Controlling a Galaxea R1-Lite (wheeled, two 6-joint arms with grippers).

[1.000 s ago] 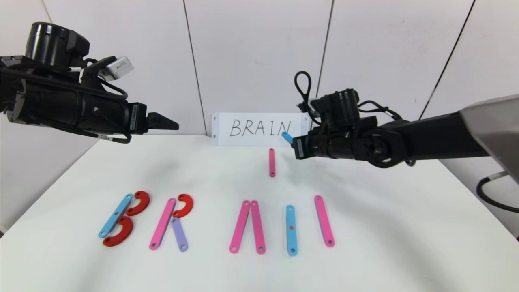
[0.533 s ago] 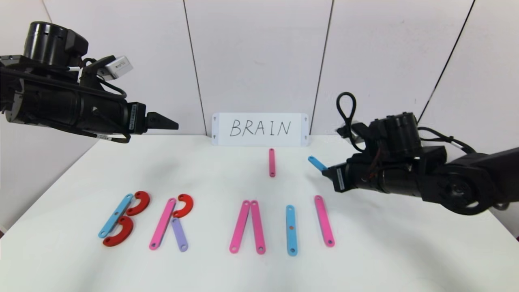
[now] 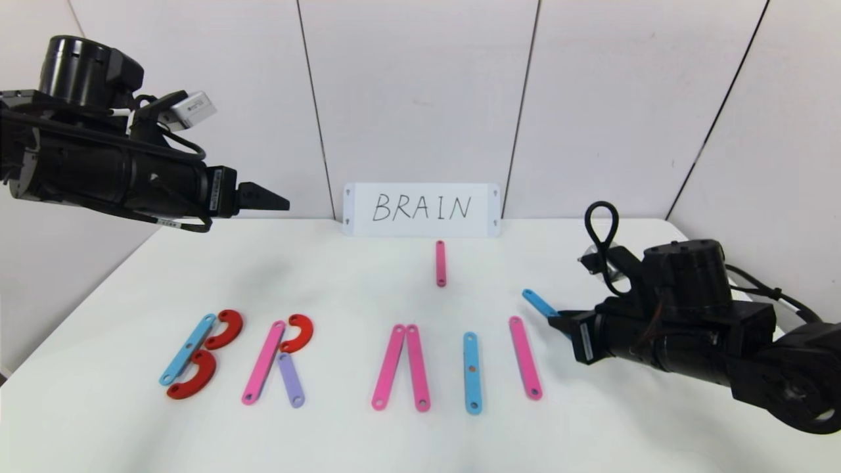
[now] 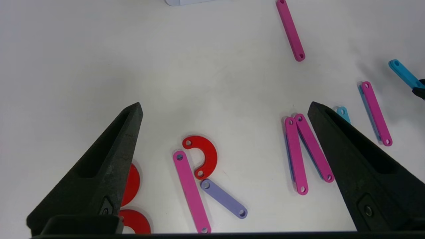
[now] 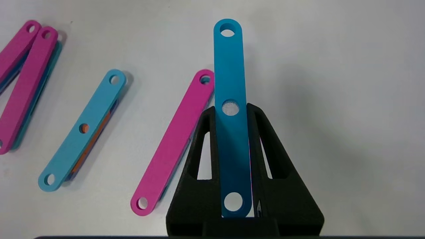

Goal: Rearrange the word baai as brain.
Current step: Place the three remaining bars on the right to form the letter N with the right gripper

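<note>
My right gripper is going to let go of the blue strip beside the lone pink strip [image 3: 559,354] [image 5: 238,159], across from the blue I.
Flat holed pieces lie in a row on the table: a B [image 3: 197,355] of a blue strip and red curves, an R [image 3: 276,361], an A [image 3: 401,368] of two pink strips, a blue I [image 3: 472,372], then a lone pink strip [image 3: 525,358]. My right gripper [image 3: 558,322] hangs low, just right of that pink strip [image 5: 176,142], shut on a blue strip [image 5: 230,83] that sticks out ahead of its fingertips. My left gripper [image 3: 279,199] hovers high at the left, open and empty, above the R [image 4: 199,179].
A white card [image 3: 422,209] with handwritten BRAIN stands against the back wall. A spare pink strip [image 3: 440,263] lies in front of it. White table [image 3: 591,427] stretches right of the lone pink strip.
My right gripper has carried the blue strip from beside the card down and toward the front right, ending next to the lone pink strip. The left arm has not moved.
</note>
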